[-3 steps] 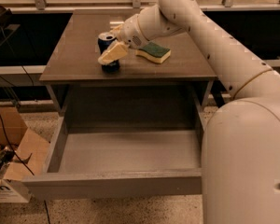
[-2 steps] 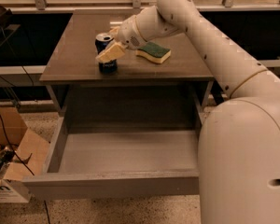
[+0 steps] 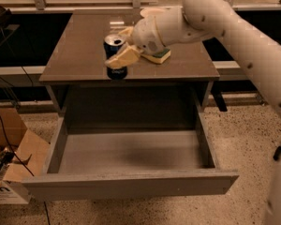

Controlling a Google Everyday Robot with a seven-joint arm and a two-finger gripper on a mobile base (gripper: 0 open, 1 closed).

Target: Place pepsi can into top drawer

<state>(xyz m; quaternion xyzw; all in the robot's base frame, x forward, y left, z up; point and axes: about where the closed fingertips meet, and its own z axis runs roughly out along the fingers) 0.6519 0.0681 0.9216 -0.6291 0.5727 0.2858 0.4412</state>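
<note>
My gripper is holding the pepsi can at the cabinet top's front edge. It will let go of it on the drawer's grey bottom (image 3: 153, 153), near the middle, closer to the front panel.
The pepsi can (image 3: 113, 50), dark blue with a silver top, stands upright at the front edge of the brown cabinet top (image 3: 79, 46). My gripper (image 3: 120, 48) reaches in from the right and is shut on the can, with one cream finger (image 3: 123, 58) across its front and the other behind it. I cannot tell whether the can touches the top or is just above it. Below, the top drawer (image 3: 131, 184) is pulled fully open, and its grey floor (image 3: 131, 151) is bare.
A green-and-yellow sponge (image 3: 160, 56) lies on the cabinet top just right of the gripper, partly under my wrist. An open cardboard box (image 3: 11, 165) with cables beside it stands on the speckled floor at the left. My arm fills the right side.
The gripper and the can have shifted a little to the right and toward the front edge of the cabinet top. The drawer stays open.
</note>
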